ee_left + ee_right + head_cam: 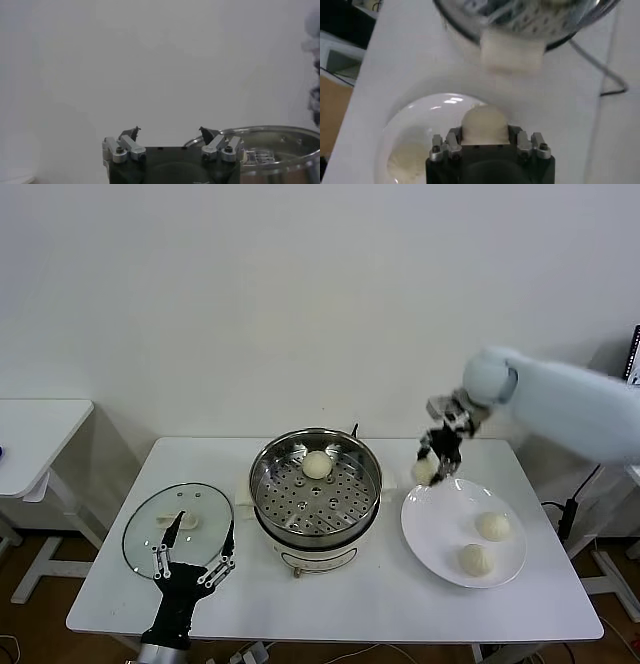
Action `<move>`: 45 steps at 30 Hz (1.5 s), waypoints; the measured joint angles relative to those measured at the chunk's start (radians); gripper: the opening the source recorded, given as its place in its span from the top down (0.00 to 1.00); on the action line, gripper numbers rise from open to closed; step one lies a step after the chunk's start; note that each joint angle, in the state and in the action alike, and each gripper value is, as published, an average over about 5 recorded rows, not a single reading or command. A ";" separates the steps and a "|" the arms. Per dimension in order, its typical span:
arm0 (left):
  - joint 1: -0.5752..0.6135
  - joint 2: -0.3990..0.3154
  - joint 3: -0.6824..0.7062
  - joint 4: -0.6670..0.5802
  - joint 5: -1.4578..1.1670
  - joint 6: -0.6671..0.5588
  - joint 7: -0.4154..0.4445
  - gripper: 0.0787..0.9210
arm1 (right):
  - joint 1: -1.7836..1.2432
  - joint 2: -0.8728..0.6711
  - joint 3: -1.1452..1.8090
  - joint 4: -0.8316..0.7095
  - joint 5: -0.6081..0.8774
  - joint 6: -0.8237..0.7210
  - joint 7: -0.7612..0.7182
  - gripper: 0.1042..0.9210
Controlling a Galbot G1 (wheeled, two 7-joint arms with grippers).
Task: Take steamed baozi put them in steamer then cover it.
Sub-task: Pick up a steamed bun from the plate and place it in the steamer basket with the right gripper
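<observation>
Next, my right gripper lets go of the baozi on the steamer's tray [283,493] by the rim facing the glass cover.
My right gripper [432,468] is shut on an off-white baozi [485,125], held just above the far-left rim of the white plate [425,534]. Two more baozi [493,526] [474,559] lie on that plate. One baozi [317,465] rests on the perforated tray at the back of the shiny steamer [270,494], which stands at the table's centre. The glass cover [145,529] with its cream handle lies flat on the table left of the steamer. My left gripper [193,549] is open at the front left, over the cover's near edge, holding nothing.
The white table's front edge [330,632] runs below the steamer. A second small white table [40,424] stands off to the left. A black cable [610,75] trails from the steamer's cream base across the table.
</observation>
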 measured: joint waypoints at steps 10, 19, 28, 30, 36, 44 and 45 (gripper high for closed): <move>0.000 0.005 0.005 -0.006 0.000 0.001 -0.001 0.12 | 0.123 0.199 -0.082 0.038 0.182 -0.085 0.024 0.36; -0.003 0.003 0.003 -0.003 -0.001 -0.004 -0.004 0.12 | 0.102 0.381 -0.133 0.010 0.260 -0.153 0.105 0.36; -0.003 0.001 -0.004 0.008 -0.001 -0.011 -0.007 0.12 | 0.037 0.517 -0.162 -0.060 0.276 -0.184 0.171 0.36; -0.003 0.000 -0.005 0.009 -0.001 -0.012 -0.007 0.12 | 0.022 0.540 -0.166 -0.075 0.277 -0.188 0.183 0.36; -0.004 0.000 -0.007 0.012 -0.002 -0.015 -0.009 0.12 | -0.013 0.587 -0.173 -0.115 0.276 -0.194 0.211 0.35; -0.005 0.001 -0.008 0.013 -0.003 -0.015 -0.011 0.12 | -0.048 0.620 -0.174 -0.152 0.276 -0.196 0.239 0.31; -0.005 0.001 -0.009 0.013 -0.003 -0.015 -0.011 0.12 | -0.051 0.624 -0.174 -0.154 0.276 -0.196 0.242 0.29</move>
